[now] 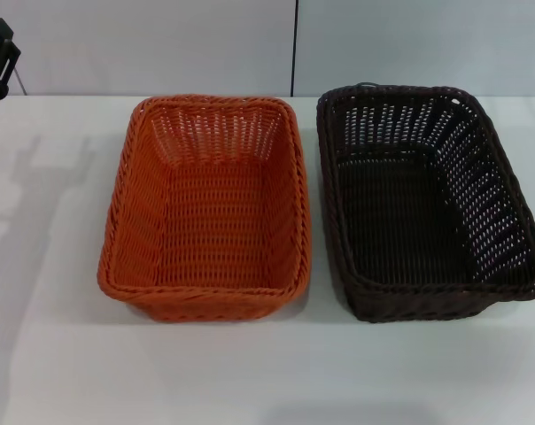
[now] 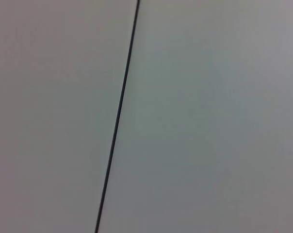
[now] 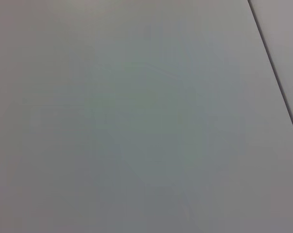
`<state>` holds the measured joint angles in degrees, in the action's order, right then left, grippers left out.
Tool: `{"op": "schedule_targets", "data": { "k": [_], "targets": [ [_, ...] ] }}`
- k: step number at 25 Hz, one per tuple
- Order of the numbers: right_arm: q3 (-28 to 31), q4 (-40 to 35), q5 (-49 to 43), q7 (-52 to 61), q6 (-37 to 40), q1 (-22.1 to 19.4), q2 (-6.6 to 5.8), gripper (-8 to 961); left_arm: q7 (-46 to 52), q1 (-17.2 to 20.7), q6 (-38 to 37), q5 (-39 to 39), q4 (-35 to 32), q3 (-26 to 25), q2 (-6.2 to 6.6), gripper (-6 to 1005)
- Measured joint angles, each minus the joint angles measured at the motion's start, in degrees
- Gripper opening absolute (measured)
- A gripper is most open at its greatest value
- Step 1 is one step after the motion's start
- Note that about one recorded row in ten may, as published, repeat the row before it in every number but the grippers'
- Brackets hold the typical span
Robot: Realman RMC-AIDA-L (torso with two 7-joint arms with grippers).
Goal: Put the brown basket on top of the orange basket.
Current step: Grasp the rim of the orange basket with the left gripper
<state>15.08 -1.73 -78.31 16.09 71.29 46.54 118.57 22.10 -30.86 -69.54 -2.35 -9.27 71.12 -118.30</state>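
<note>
The robot's left gripper will next go to the orange basket and grab the middle of its side rim (image 1: 120, 183) farthest from the brown basket.
The orange basket (image 1: 210, 199) stands upright and empty on the white table, left of centre in the head view. The brown basket (image 1: 409, 212), the same size and nearly black, stands upright and empty just to its right, with a narrow gap between their rims. My left gripper (image 1: 0, 55) shows as a dark shape at the far left edge, raised beside the table's back corner and well away from both baskets. My right gripper is out of view. Neither wrist view shows a basket.
The white table (image 1: 250, 372) reaches the near edge of the view in front of the baskets. A pale wall with a dark vertical seam (image 1: 294, 44) stands behind the table. Both wrist views show only that pale wall and seam (image 2: 118, 116).
</note>
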Motion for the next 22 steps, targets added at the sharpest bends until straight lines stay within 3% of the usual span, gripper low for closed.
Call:
{"op": "schedule_targets", "data": {
  "k": [3,6,9,10,11,14,15,16,17,19,20,21,22],
  "targets": [
    [0.03,0.07,0.00,0.00,0.58,-0.42,0.12,617,0.87,0.06,0.90,-0.26,-1.31,0.84,0.34,814],
    [0.04,0.09,0.00,0.00,0.95,-0.58,0.13,618,2.36,0.74,5.59,-0.82,-6.62,2.64,0.99,813],
    [0.05,0.18,0.00,0.00,0.97,-0.75,0.15,618,7.85,0.98,15.62,-4.59,-13.27,4.29,2.74,812],
    [0.04,0.29,0.00,0.00,0.98,-0.93,0.16,618,14.56,0.53,22.52,-9.44,-17.34,4.78,4.37,812],
    [0.04,0.29,0.00,0.00,0.98,-0.93,0.16,618,14.56,0.53,22.52,-9.44,-17.34,4.78,4.37,812],
    [0.04,0.35,0.00,0.00,1.00,-1.28,0.22,618,27.50,-0.05,30.93,-19.48,-23.13,5.42,6.85,812],
    [0.03,0.45,0.00,0.00,1.00,-1.54,0.25,618,38.51,-0.30,34.44,-28.69,-27.20,6.44,8.55,812],
    [0.03,0.45,0.00,0.00,1.00,-1.54,0.25,618,38.51,-0.30,34.44,-28.69,-27.20,6.44,8.55,812],
    [0.03,0.48,0.00,0.00,1.01,-1.70,0.26,618,43.89,-0.49,35.62,-33.34,-28.99,6.82,9.36,812],
    [0.03,0.49,0.00,0.02,1.03,-1.93,0.26,618,55.58,-0.78,36.74,-43.82,-32.28,6.90,10.53,811],
    [0.03,0.50,-0.01,0.02,1.03,-2.05,0.26,618,67.99,-0.96,36.60,-55.67,-35.73,6.70,11.45,811],
    [0.04,0.50,0.00,0.03,1.04,-2.23,0.25,618,67.99,-0.96,36.60,-55.67,-35.73,6.70,11.45,811],
    [0.03,0.51,0.00,0.04,1.05,-2.45,0.26,618,74.42,-1.05,36.05,-61.99,-37.63,6.54,11.80,811]
  ]
}}
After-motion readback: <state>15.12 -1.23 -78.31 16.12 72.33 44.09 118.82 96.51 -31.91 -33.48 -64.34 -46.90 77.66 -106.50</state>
